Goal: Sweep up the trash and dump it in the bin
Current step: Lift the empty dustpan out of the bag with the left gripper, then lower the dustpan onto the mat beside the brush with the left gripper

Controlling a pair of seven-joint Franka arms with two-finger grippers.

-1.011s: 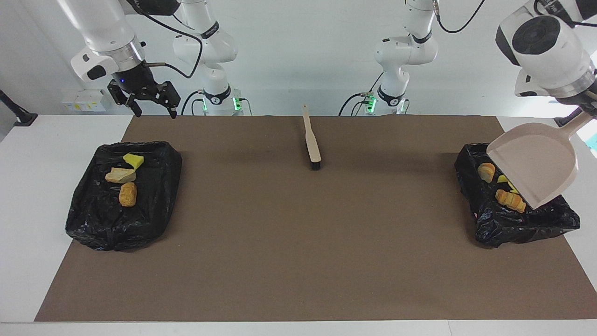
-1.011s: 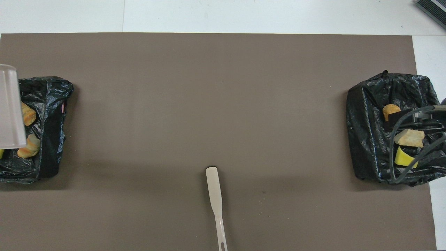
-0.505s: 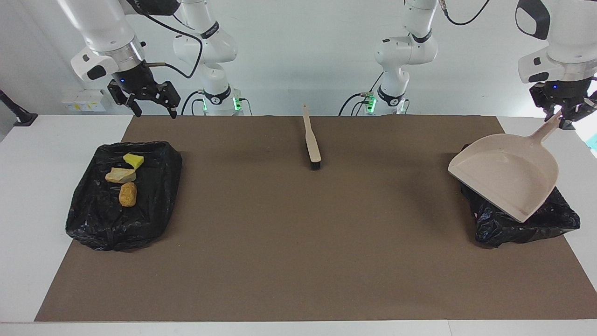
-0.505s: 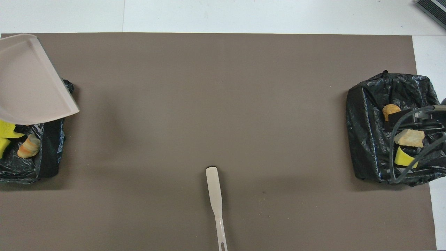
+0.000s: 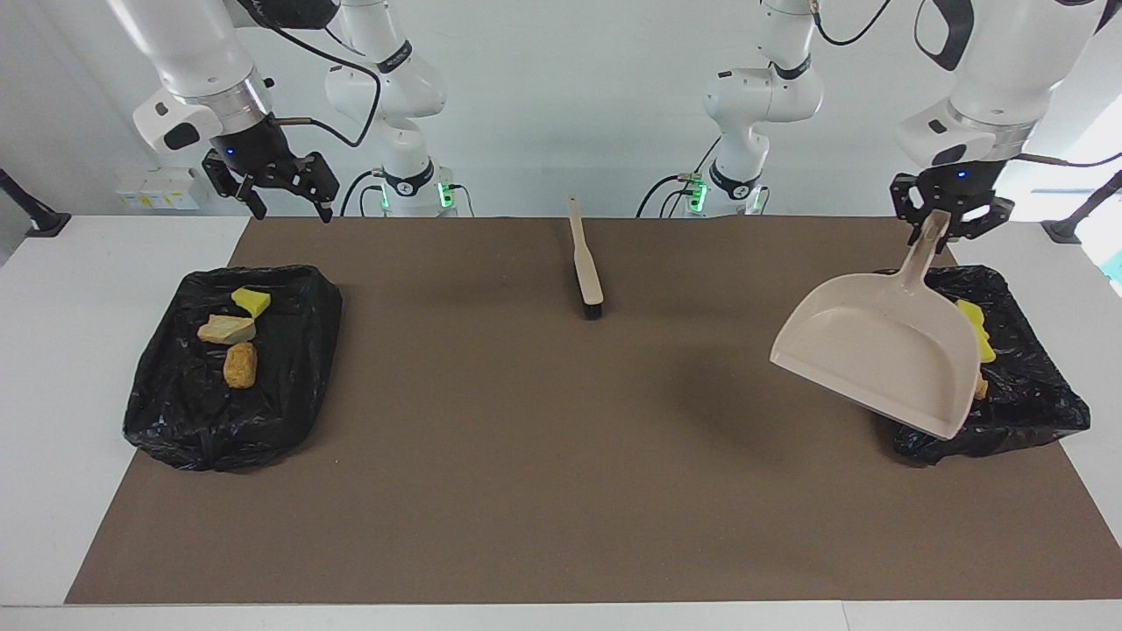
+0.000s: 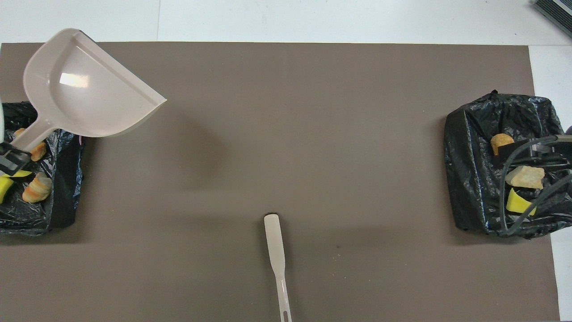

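Note:
Next, my left gripper lets go of the beige dustpan on the brown mat (image 6: 275, 128) just beyond the brush's black bristles.
My left gripper (image 5: 940, 230) is shut on the handle of the beige dustpan (image 5: 877, 355), which hangs empty and slightly tilted over the mat-side edge of the black-lined bin (image 5: 1034, 394) at the left arm's end. Trash lies in that bin: a yellow chunk (image 5: 973, 317) and orange pieces (image 6: 38, 191). In the overhead view the dustpan (image 6: 85, 89) covers part of this bin (image 6: 62, 179). My right gripper (image 5: 292, 206) waits open in the air, over the second lined bin (image 5: 289, 350). That bin holds yellow (image 5: 252, 301), tan (image 5: 227, 329) and orange (image 5: 240, 365) chunks.
A beige brush (image 5: 585, 263) with black bristles lies on the brown mat (image 5: 561, 456) midway between the bins, on the side nearer the robots, its handle pointing toward them. White tabletop (image 5: 79, 289) borders the mat at both ends.
My left arm has swung the dustpan from a steep tilt over its bin to nearly level, and carried it toward the middle of the table. The right arm has not moved.

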